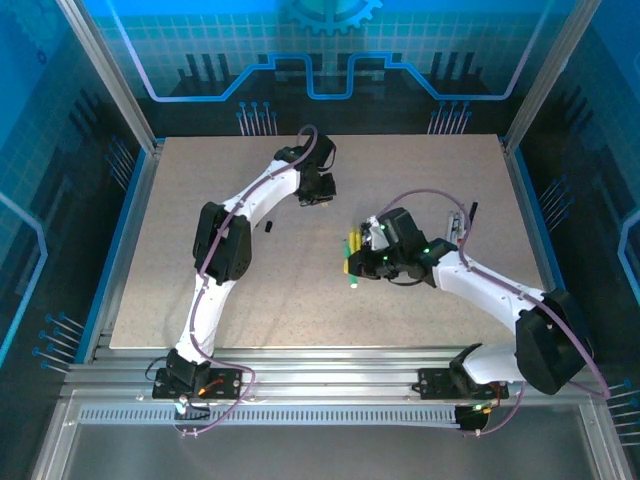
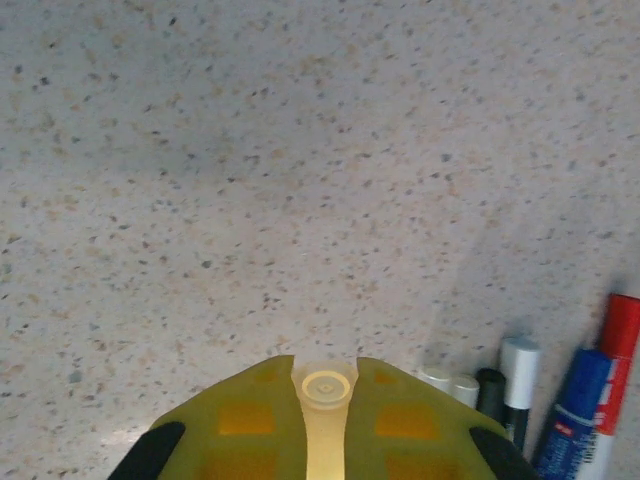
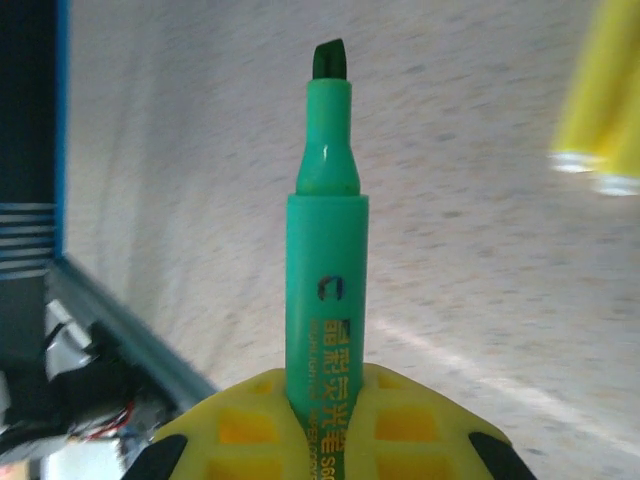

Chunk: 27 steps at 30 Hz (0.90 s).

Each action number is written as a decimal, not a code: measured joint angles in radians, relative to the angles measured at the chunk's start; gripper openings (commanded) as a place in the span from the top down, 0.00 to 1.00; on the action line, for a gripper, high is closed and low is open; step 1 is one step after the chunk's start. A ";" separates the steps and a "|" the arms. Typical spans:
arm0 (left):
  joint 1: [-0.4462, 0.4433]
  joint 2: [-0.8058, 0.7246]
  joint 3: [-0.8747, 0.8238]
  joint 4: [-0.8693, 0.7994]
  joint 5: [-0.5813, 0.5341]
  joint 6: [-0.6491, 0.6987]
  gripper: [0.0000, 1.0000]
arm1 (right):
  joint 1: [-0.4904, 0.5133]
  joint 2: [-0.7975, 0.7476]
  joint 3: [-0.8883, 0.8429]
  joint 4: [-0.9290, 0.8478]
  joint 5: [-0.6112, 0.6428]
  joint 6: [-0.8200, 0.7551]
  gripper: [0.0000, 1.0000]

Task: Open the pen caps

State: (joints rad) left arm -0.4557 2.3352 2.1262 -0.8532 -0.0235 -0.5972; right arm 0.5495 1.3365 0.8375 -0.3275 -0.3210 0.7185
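Note:
The green highlighter, now held at mid table, will be let go by my right gripper beside the white markers (image 1: 439, 236), on their side toward the yellow highlighters.
My right gripper (image 3: 325, 378) is shut on a green highlighter (image 3: 325, 250). Its cap is off and the dark chisel tip (image 3: 329, 58) is bare. In the top view this gripper (image 1: 352, 258) is at mid table. My left gripper (image 2: 325, 368) is shut on a small pale translucent cap (image 2: 325, 388), held just above the table. In the top view it (image 1: 319, 190) hovers at the table's far middle. A black cap (image 1: 268, 227) lies loose on the table between the arms. Beside the left gripper lie several pens, among them a blue marker (image 2: 577, 405) and one with a red cap (image 2: 621, 325).
Two yellow highlighters (image 3: 600, 100) lie beyond the green one in the right wrist view. Blue walls and a metal frame (image 1: 130, 200) enclose the table.

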 measured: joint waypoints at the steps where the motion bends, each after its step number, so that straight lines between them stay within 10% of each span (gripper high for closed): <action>1: -0.001 0.000 -0.001 -0.009 -0.011 0.005 1.00 | -0.028 0.005 0.008 -0.035 0.030 -0.014 1.00; 11: 0.043 -0.063 -0.291 -0.010 -0.086 0.058 1.00 | -0.337 0.245 0.214 -0.202 0.306 -0.168 1.00; 27: 0.107 -0.139 -0.446 0.039 -0.131 0.082 0.69 | -0.399 0.664 0.565 -0.415 0.666 -0.275 0.97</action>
State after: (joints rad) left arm -0.3489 2.1963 1.6802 -0.8146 -0.1543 -0.5152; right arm 0.1509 2.0003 1.4029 -0.7429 0.3450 0.4431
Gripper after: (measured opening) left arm 0.283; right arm 0.099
